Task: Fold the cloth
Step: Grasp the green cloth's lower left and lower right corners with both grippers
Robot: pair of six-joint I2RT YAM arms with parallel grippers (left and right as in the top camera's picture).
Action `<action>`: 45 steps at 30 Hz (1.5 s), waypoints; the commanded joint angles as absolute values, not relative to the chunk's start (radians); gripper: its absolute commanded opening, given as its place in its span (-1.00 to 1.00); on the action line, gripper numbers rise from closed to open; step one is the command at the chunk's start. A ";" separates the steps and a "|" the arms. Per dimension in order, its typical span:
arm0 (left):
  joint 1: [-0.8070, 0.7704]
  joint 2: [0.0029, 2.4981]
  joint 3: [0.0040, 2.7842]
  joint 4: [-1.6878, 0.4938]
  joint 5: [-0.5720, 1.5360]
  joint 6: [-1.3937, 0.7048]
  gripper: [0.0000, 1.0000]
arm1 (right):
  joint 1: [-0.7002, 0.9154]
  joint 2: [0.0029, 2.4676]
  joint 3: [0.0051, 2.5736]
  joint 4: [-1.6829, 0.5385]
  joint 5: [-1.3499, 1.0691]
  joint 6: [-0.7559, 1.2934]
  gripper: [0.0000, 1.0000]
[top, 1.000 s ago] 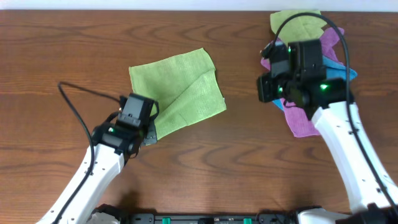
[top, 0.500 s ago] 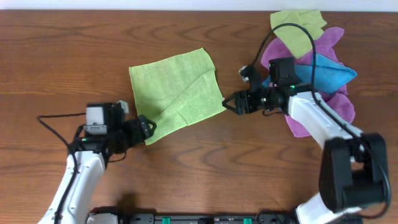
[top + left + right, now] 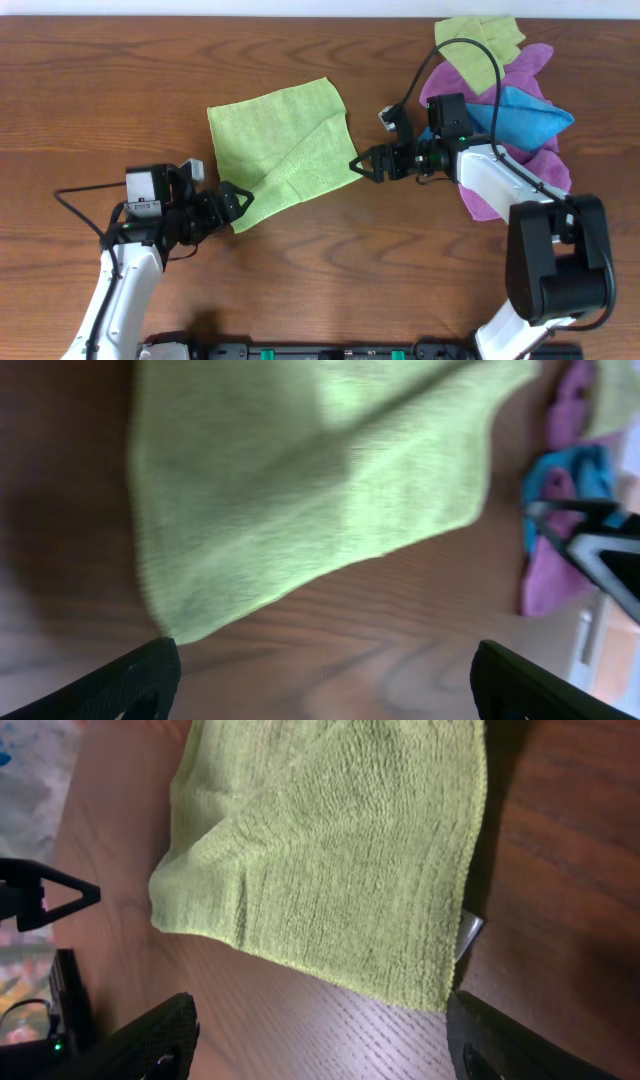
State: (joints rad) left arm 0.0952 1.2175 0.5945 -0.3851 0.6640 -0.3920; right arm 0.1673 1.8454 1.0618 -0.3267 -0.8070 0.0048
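Observation:
The lime-green cloth is skewed by a diagonal crease, so next my left gripper grabs the cloth's near corner (image 3: pixel 238 229) and, with my right gripper, stretches the cloth's edge before folding.
The lime-green cloth (image 3: pixel 280 148) lies on the wooden table, left of centre, with a diagonal crease where a flap lies over its lower right part. My left gripper (image 3: pixel 236 201) stands open just off the cloth's near-left corner, nothing between its fingers (image 3: pixel 135 680). That corner of the cloth (image 3: pixel 300 490) sits just ahead of the jaws in the left wrist view. My right gripper (image 3: pixel 362 165) is open beside the cloth's right corner. The right wrist view has the cloth (image 3: pixel 330 850) just beyond the fingertips (image 3: pixel 515 1040), and only bare wood between them.
A heap of other cloths (image 3: pixel 510 120), purple, blue and duller green, lies at the back right under the right arm. The left arm's black cable (image 3: pixel 80 195) trails over the table on the left. Bare wood (image 3: pixel 330 260) runs along the front.
Both grippers have opened. The right gripper has come left from the heap to the cloth's right corner. The left gripper has opened near the near-left corner and turned to point at it.

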 commanded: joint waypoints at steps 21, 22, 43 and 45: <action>0.131 1.388 0.498 -0.278 0.677 -0.368 0.73 | 0.168 1.984 1.064 -0.247 -0.797 0.120 0.43; 0.131 1.388 0.490 -0.263 0.677 -0.373 0.74 | 0.171 1.994 1.064 -0.250 -0.797 0.119 0.43; 0.130 1.531 0.445 -0.055 0.753 -0.480 -0.29 | 0.224 2.016 1.064 -0.236 -0.751 0.152 -0.69; 0.130 1.531 0.445 -0.055 0.753 -0.480 -0.76 | 0.224 2.016 1.064 -0.218 -0.748 0.181 -0.97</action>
